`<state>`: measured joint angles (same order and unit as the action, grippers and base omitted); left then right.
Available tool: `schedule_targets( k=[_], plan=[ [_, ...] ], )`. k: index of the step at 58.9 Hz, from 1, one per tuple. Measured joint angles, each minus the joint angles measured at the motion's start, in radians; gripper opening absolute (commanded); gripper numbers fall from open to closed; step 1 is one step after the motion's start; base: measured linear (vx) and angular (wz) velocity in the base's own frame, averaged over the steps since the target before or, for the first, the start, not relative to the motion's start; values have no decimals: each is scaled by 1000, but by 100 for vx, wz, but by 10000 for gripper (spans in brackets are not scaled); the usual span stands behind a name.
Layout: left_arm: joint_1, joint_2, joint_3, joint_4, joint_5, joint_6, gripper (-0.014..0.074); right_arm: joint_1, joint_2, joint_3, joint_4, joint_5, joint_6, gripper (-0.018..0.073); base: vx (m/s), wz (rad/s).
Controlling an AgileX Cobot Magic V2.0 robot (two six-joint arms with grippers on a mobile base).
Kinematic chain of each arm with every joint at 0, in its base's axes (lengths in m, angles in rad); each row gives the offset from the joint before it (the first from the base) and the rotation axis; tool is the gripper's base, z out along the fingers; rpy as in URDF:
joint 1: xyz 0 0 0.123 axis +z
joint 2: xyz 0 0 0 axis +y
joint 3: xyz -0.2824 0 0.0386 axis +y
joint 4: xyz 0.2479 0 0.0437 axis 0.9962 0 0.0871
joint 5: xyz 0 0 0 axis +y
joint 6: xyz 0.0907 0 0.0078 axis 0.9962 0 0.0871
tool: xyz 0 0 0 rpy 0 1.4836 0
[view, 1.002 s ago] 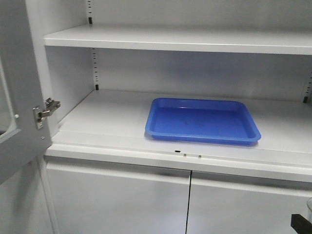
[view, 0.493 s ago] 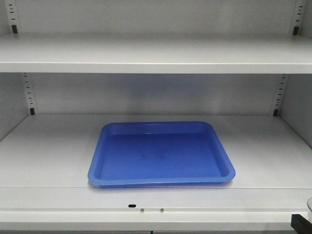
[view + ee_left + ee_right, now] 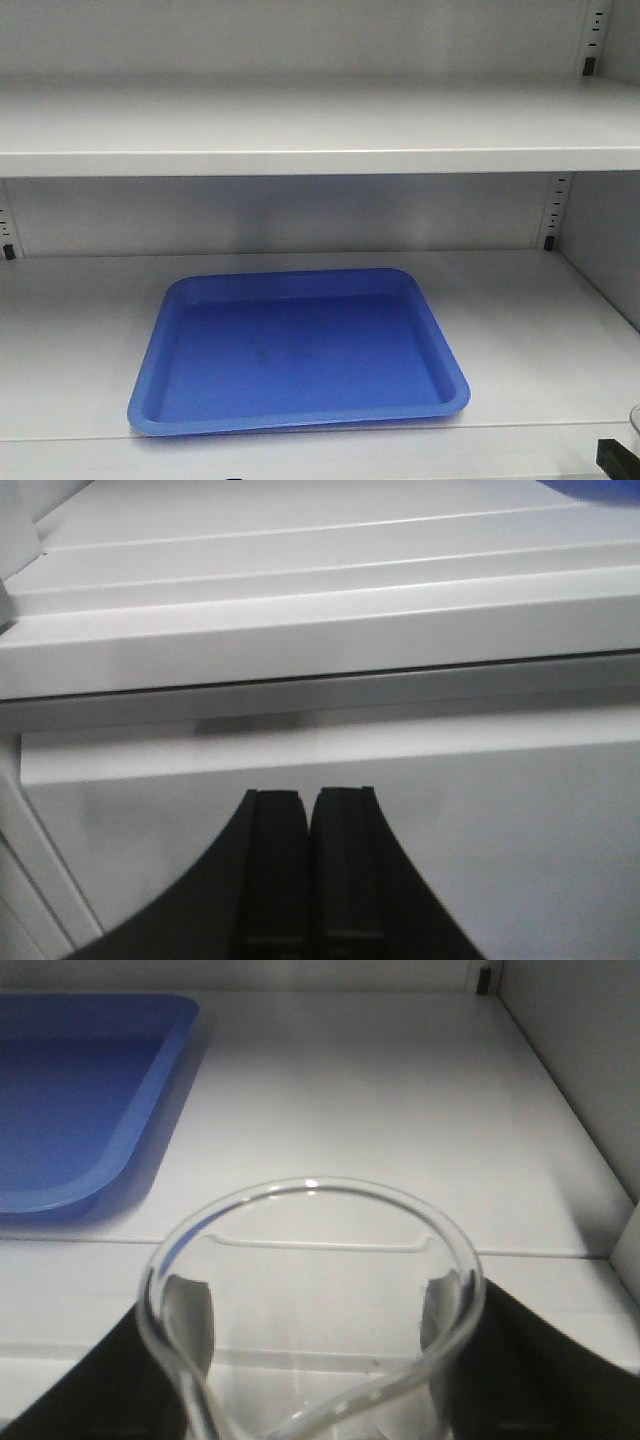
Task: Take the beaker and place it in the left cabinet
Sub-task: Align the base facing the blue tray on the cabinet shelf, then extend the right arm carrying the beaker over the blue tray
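Note:
The robot's right gripper needs to set the clear glass beaker down near the middle of the blue tray (image 3: 316,349).
My right gripper (image 3: 312,1310) is shut on the clear glass beaker (image 3: 310,1260), its black fingers (image 3: 510,1350) pressed on both sides of the glass. It holds the beaker at the front edge of the pale grey cabinet shelf (image 3: 380,1110), right of the blue tray (image 3: 70,1100). In the front view only the gripper's black tip (image 3: 618,458) and a sliver of the beaker rim (image 3: 634,415) show at the lower right corner. My left gripper (image 3: 307,800) is shut and empty, low in front of the cabinet's front ledge (image 3: 300,640).
The blue tray (image 3: 295,350) lies on the middle of the lower shelf (image 3: 530,320). An upper shelf (image 3: 300,130) runs above it. The cabinet's right wall (image 3: 605,240) and slotted rail (image 3: 552,215) stand at the right.
The front view has swung right and closer: the cabinet door and lower doors are out of sight, and the tray looks larger and lower. The gripper tip stays at the lower right corner.

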<state>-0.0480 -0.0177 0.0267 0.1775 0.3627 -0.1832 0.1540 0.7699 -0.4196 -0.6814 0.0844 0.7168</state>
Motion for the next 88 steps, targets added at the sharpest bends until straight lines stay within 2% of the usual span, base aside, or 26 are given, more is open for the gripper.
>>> schedule_targets(
  k=[27,32,42,52,61,72,88],
  plan=[
    [0,0,0,0,0,0,4,0,2,0,0,-29,0,-1,1,-1],
    [0,0,0,0,0,0,4,0,22,0,0,-125,0,-1,0,0],
    [0,0,0,0,0,0,4,0,176,-41,-10,-456,0,-1,0,0],
    [0,0,0,0,0,0,4,0,419,-176,-35,-633,0,-1,0,0],
    [0,0,0,0,0,0,4,18,639,-331,-112,-739,0,-1,0,0],
    [0,0,0,0,0,0,4,107,853,-521,-179,-753,0,-1,0,0],
    [0,0,0,0,0,0,4,210,1101,-764,-185,-725,0,10,0,0]
  ],
)
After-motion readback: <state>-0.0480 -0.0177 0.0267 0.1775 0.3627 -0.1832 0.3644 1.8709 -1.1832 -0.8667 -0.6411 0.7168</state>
